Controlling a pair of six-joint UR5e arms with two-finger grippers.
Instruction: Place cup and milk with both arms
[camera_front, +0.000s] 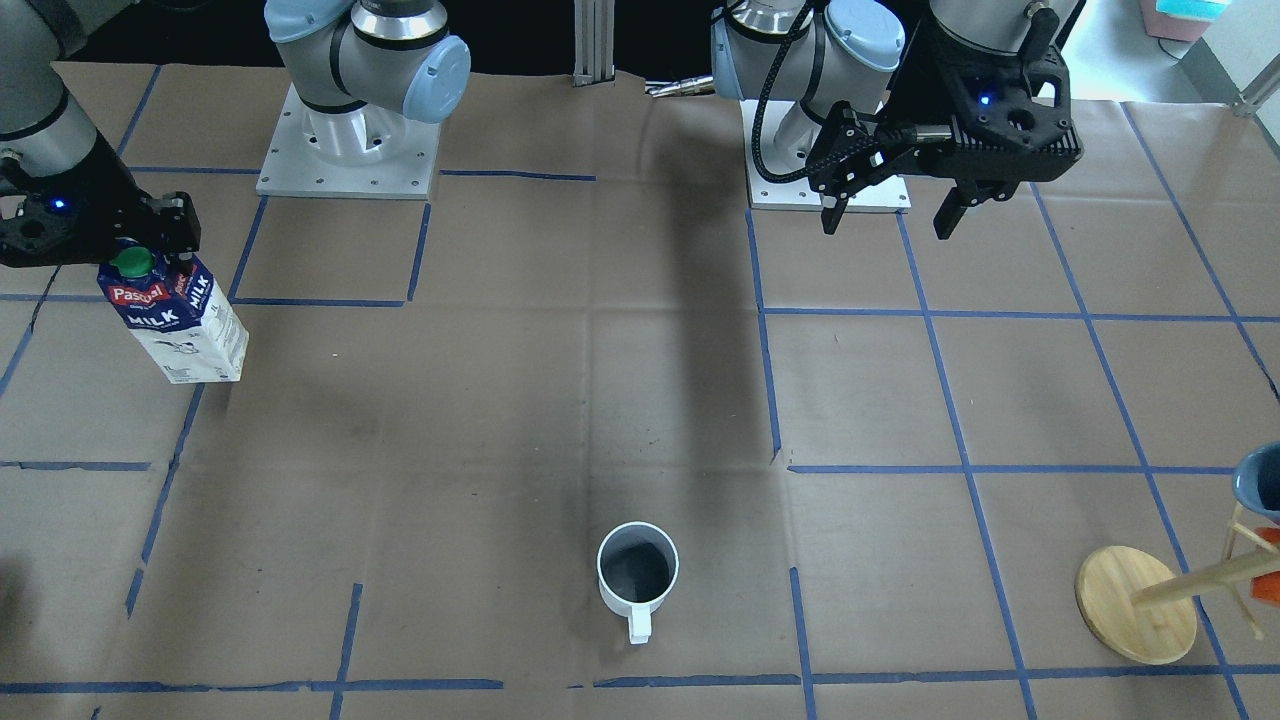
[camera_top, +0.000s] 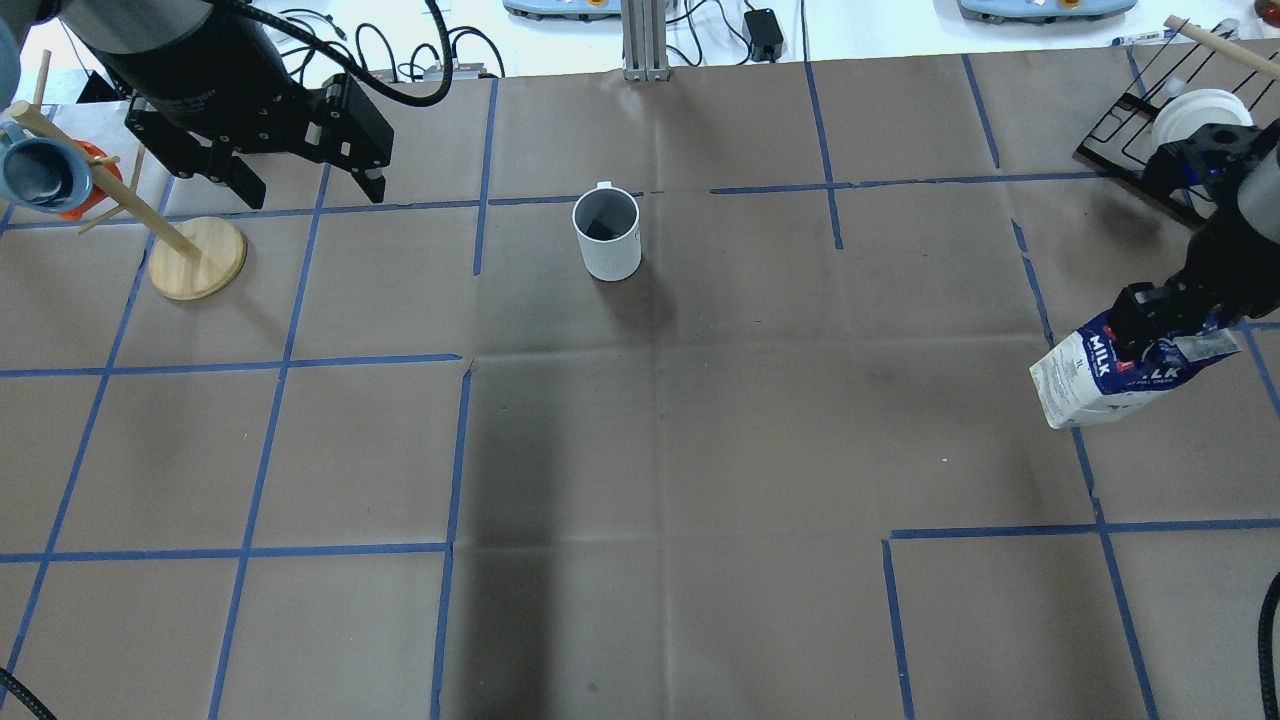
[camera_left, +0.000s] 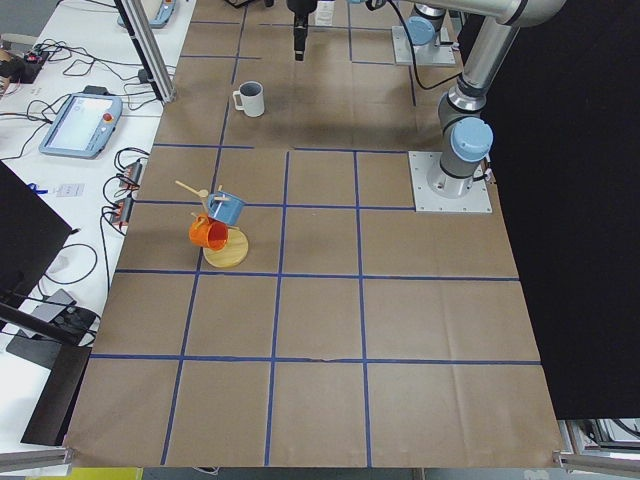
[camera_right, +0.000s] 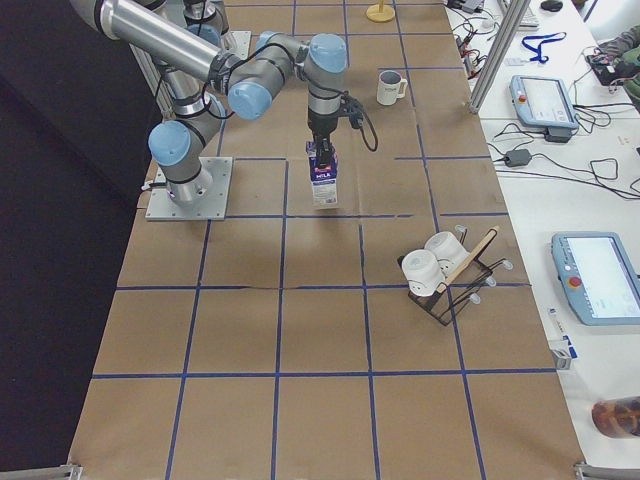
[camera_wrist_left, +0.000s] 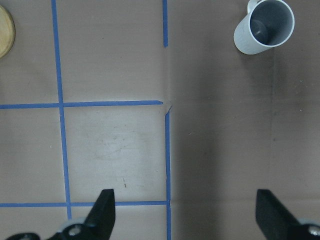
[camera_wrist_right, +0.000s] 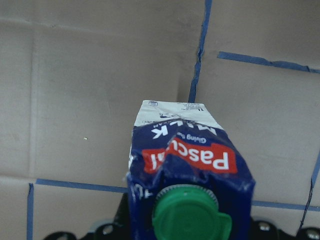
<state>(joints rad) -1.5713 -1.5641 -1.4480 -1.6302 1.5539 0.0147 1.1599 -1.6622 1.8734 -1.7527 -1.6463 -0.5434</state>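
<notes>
The robot's right gripper needs to release the milk carton next to the white cup (camera_front: 554, 588), on the cup's side away from the mug tree.
The white cup (camera_front: 637, 574) stands upright on the brown paper, handle toward the operators' side; it also shows in the overhead view (camera_top: 607, 234) and the left wrist view (camera_wrist_left: 264, 26). My left gripper (camera_front: 885, 215) is open and empty, raised above the table, well away from the cup; its fingers (camera_wrist_left: 102, 212) frame bare paper. My right gripper (camera_front: 150, 240) is shut on the top of the milk carton (camera_front: 176, 318), which hangs tilted above the table well in from its right edge (camera_top: 1105, 382). The green cap (camera_wrist_right: 191, 216) fills the bottom of the right wrist view.
A wooden mug tree (camera_top: 196, 256) with a blue and an orange mug (camera_left: 208, 232) stands on the robot's left. A black wire rack with white cups (camera_right: 440, 268) sits at the right end. Blue tape lines grid the paper.
</notes>
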